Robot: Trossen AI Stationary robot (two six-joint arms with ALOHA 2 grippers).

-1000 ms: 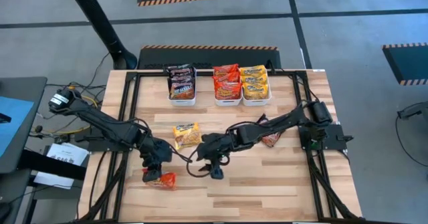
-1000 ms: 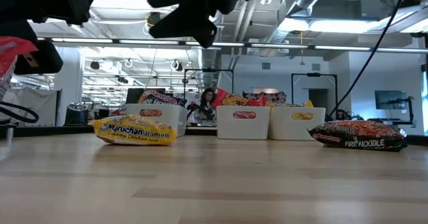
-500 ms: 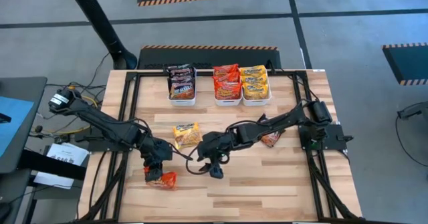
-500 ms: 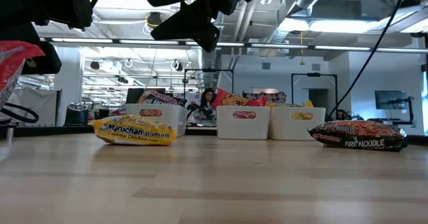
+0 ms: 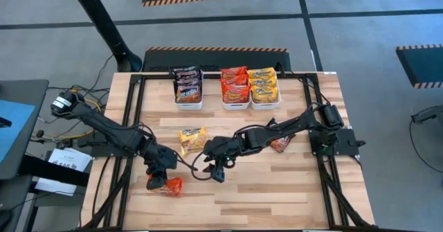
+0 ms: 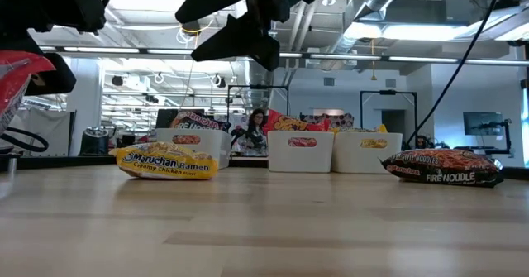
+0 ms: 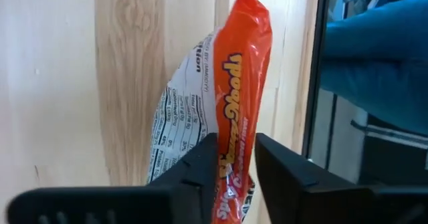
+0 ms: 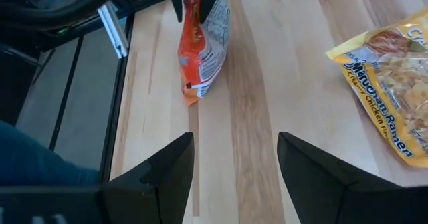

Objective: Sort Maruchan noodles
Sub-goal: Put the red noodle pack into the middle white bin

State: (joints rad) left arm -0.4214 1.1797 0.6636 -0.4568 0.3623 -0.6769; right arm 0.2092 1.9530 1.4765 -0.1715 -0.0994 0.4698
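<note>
The orange-red packet is between my parted left fingers; I will pinch it tightly before passing the packet's loose end [image 7: 250, 17] to my right gripper.
My left gripper [image 5: 158, 171] hangs over the table's near-left part, shut on an orange-red noodle packet [image 5: 168, 185], which also shows in the right wrist view [image 8: 199, 43] and at the low view's left edge [image 6: 15, 83]. My right gripper [image 5: 214, 170] is open and holds nothing, above bare wood right of that packet. A yellow Maruchan packet [image 5: 193, 139] lies flat mid-table. A dark Fire Noodle packet [image 5: 280, 145] lies flat, partly under my right arm. Three white bins at the far edge hold dark [image 5: 187, 85], red [image 5: 234, 84] and yellow [image 5: 263, 84] packets. My left gripper [image 7: 235, 150] pinches the orange-red packet's upper edge [image 7: 234, 158] between its two fingers, coming from above and pointing down. The packet stands edge-on and hangs below the fingers [image 7: 200, 164], its printed back turned to one side. Whether its lower end touches the wood, I cannot tell.
A black frame [image 5: 136, 107] runs along the table's left, right and far sides. Bare wood [image 5: 270, 190] spreads over the near-right part. Cables [image 5: 197, 168] trail between the two grippers. A person sits far off in the room [image 6: 258, 126].
My right gripper has drifted a little toward the table's left and far side, still open. My left gripper has begun to loosen its hold, and the orange-red packet has barely moved.
</note>
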